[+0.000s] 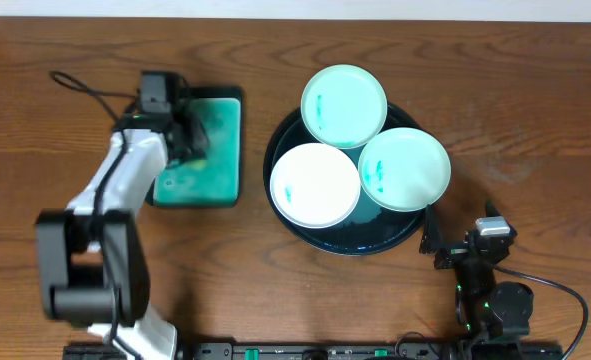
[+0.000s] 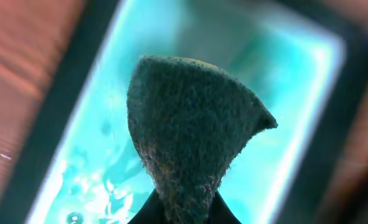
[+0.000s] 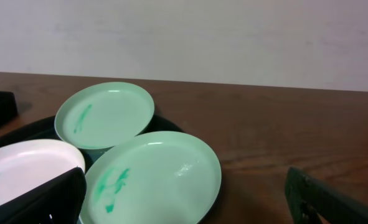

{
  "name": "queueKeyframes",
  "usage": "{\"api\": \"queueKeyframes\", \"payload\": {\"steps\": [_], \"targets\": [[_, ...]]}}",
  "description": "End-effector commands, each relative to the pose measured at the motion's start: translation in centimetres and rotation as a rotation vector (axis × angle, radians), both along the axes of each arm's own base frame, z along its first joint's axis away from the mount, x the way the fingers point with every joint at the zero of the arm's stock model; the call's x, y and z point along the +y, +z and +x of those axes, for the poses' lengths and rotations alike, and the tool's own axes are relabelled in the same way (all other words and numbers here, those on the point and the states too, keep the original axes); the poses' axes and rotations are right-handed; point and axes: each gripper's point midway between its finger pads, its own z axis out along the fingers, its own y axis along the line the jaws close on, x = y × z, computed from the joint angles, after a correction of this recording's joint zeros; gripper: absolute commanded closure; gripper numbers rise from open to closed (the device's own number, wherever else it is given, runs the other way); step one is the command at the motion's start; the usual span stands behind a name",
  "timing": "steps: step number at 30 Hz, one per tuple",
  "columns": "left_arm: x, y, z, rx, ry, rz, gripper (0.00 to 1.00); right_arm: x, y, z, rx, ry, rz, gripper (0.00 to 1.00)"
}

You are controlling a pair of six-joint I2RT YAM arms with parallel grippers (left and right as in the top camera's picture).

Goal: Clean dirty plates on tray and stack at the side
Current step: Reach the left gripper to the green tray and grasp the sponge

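My left gripper is going to let go of the dark sponge on the middle of the white plate (image 1: 318,177) on the round black tray.
Three plates lie on the round black tray (image 1: 360,238): a pale-aqua one at the back (image 1: 344,106), a pale-aqua one at the right (image 1: 404,168) and a white one at the front left (image 1: 315,185). All three carry small teal smears. My left gripper (image 1: 190,140) is shut on a dark sponge (image 2: 190,124) and holds it over the rectangular teal tray (image 1: 220,170). My right gripper (image 1: 445,245) is open and empty, just off the round tray's front right rim. The right wrist view shows the back plate (image 3: 106,115), the right plate (image 3: 152,177) and the white plate (image 3: 28,165) ahead of the open right gripper (image 3: 185,186).
The rectangular teal tray (image 2: 109,155) has a black rim and holds bright teal liquid with bubbles. Bare brown wood tabletop (image 1: 535,120) lies to the right of the round tray. A pale wall (image 3: 233,37) stands behind the table.
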Motion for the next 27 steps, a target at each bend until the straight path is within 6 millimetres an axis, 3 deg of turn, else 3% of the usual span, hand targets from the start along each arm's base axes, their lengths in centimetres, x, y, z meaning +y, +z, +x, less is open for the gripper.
{"api": "queueKeyframes", "payload": {"steps": [1,7,10,13,18,22,24,27], "targets": [[0.0,2.5,0.6,-0.053,0.003,-0.001,0.93,-0.3,-0.1,0.0,0.003,-0.012,-0.012,0.01],[-0.1,10.8,0.2,-0.220,0.000,-0.008,0.93,-0.3,-0.1,0.0,0.003,-0.012,-0.012,0.01],[-0.1,12.7,-0.2,-0.268,0.001,-0.008,0.93,-0.3,-0.1,0.0,0.003,-0.012,-0.012,0.01],[-0.1,11.8,-0.3,-0.247,0.001,-0.007,0.93,-0.3,-0.1,0.0,0.003,-0.012,-0.012,0.01],[-0.1,5.9,-0.7,-0.121,0.001,-0.005,0.93,-0.3,-0.1,0.0,0.003,-0.012,-0.012,0.01],[-0.1,3.0,-0.9,-0.045,0.001,-0.003,0.93,-0.3,-0.1,0.0,0.003,-0.012,-0.012,0.01],[-0.1,3.7,-0.8,-0.059,-0.003,-0.003,0.93,-0.3,-0.1,0.0,0.003,-0.012,-0.012,0.01],[-0.4,6.3,-0.7,-0.114,-0.015,-0.017,0.93,-0.3,-0.1,0.0,0.003,-0.012,-0.012,0.01]]}}
